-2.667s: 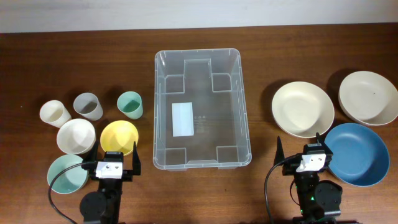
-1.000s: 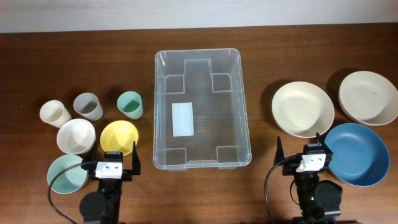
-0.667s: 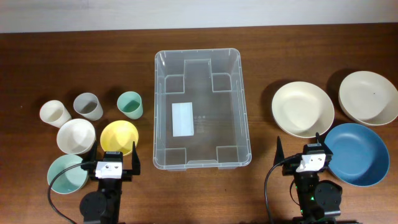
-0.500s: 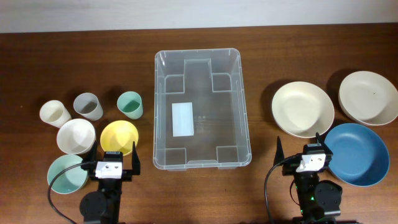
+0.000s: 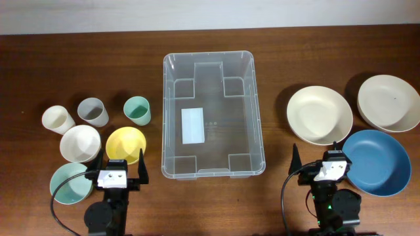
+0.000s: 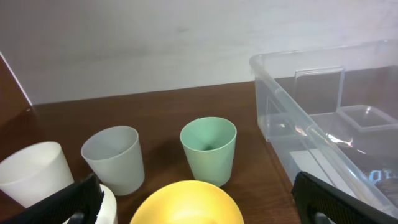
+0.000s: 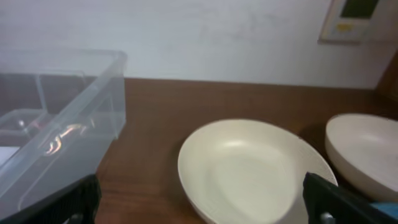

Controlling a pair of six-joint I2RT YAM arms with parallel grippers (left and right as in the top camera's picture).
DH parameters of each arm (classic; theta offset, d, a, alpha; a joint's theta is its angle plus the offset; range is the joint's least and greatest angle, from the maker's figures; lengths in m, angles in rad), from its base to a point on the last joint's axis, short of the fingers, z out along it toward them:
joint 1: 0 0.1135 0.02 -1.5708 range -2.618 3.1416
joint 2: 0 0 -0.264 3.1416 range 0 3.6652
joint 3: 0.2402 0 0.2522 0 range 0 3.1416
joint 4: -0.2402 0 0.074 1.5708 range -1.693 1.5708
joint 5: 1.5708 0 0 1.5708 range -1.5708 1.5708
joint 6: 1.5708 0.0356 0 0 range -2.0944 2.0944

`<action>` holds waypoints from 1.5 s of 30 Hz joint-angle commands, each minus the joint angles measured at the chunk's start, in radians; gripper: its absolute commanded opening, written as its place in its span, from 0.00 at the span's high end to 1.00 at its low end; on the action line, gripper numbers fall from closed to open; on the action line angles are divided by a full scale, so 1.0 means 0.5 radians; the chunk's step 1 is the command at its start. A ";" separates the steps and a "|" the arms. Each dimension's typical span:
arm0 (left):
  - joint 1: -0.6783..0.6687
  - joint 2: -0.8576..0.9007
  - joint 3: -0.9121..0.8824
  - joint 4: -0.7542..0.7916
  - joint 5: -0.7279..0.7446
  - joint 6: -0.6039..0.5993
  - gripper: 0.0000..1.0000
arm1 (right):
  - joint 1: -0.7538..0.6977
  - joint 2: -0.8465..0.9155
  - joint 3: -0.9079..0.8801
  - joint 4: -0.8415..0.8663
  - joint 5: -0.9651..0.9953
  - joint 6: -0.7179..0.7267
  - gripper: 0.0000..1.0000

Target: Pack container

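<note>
I should use my right gripper to grab the cream bowl nearest the bin by that bowl's rim [image 5: 351,124] [image 7: 333,177], on the side toward the other cream bowl.
The container [image 5: 223,134], a large clear plastic bin with a white label on its bottom, stands empty at the table's centre. It also shows in the left wrist view [image 6: 323,118] and the right wrist view [image 7: 62,118]. My left gripper [image 5: 120,162] is open and empty at the front left, just in front of a yellow bowl [image 5: 125,140]. In the left wrist view the open gripper [image 6: 199,208] spans that yellow bowl [image 6: 186,202]. My right gripper [image 5: 315,159] is open and empty at the front right. In the right wrist view the open gripper [image 7: 202,202] faces a cream bowl [image 7: 249,171].
Left of the bin are a cream cup [image 5: 58,119], a grey cup [image 5: 92,111], a green cup [image 5: 137,110], a white bowl [image 5: 80,143] and a pale teal bowl [image 5: 69,183]. Right of it are two cream bowls [image 5: 319,115] [image 5: 388,101] and a blue bowl [image 5: 377,162].
Both wrist units have shifted by a tiny amount. No object has moved and both grippers stay open.
</note>
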 commanded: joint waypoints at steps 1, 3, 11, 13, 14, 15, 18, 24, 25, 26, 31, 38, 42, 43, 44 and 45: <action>0.003 -0.001 0.089 -0.108 0.002 -0.136 0.01 | -0.014 0.092 0.170 -0.204 0.111 0.077 0.01; 0.003 0.018 0.163 -0.186 0.002 -0.137 0.01 | -0.013 0.167 0.254 -0.267 0.109 0.080 0.01; 0.003 0.348 0.636 -0.475 -0.022 -0.136 0.01 | -0.015 0.711 0.697 -0.406 0.114 0.271 0.01; 0.003 0.502 0.775 -0.523 -0.022 -0.136 0.00 | -0.015 0.903 0.874 -0.481 0.117 0.311 0.01; 0.003 0.679 0.925 -0.574 -0.021 -0.136 0.01 | -0.019 1.095 1.058 -0.575 0.124 0.310 0.01; 0.003 0.780 1.009 -0.603 -0.021 -0.136 0.01 | -0.030 1.186 1.150 -0.632 0.124 0.311 0.01; 0.003 1.080 1.273 -0.745 -0.020 -0.136 0.01 | -0.121 1.497 1.476 -0.874 0.111 0.320 0.01; 0.003 1.701 1.897 -1.303 -0.005 -0.134 0.01 | -0.445 2.126 2.219 -1.523 -0.165 0.323 0.01; 0.003 1.806 2.014 -1.422 -0.005 -0.134 0.01 | -0.498 2.219 2.333 -1.637 -0.253 0.324 0.01; 0.003 1.890 2.107 -1.516 -0.002 -0.135 0.01 | -0.543 2.308 2.442 -1.751 -0.338 0.323 0.01; 0.003 2.233 2.470 -1.873 0.020 -0.135 0.01 | -0.658 2.573 2.718 -2.088 -0.420 0.324 0.01; 0.003 2.379 2.486 -1.871 0.107 -0.135 0.01 | -0.753 2.712 2.720 -1.994 -0.395 0.401 0.01; 0.003 2.397 2.486 -1.870 0.107 -0.135 0.01 | -0.816 2.749 2.720 -1.949 -0.250 0.501 0.01; 0.003 2.397 2.486 -1.869 0.107 -0.135 0.01 | -0.830 2.755 2.720 -1.947 -0.226 0.505 0.01; 0.003 2.397 2.486 -1.869 0.106 -0.135 0.01 | -0.840 2.762 2.720 -1.946 -0.210 0.504 0.01; 0.003 2.397 2.486 -1.866 0.106 -0.135 0.01 | -0.846 2.766 2.720 -1.944 -0.196 0.504 0.01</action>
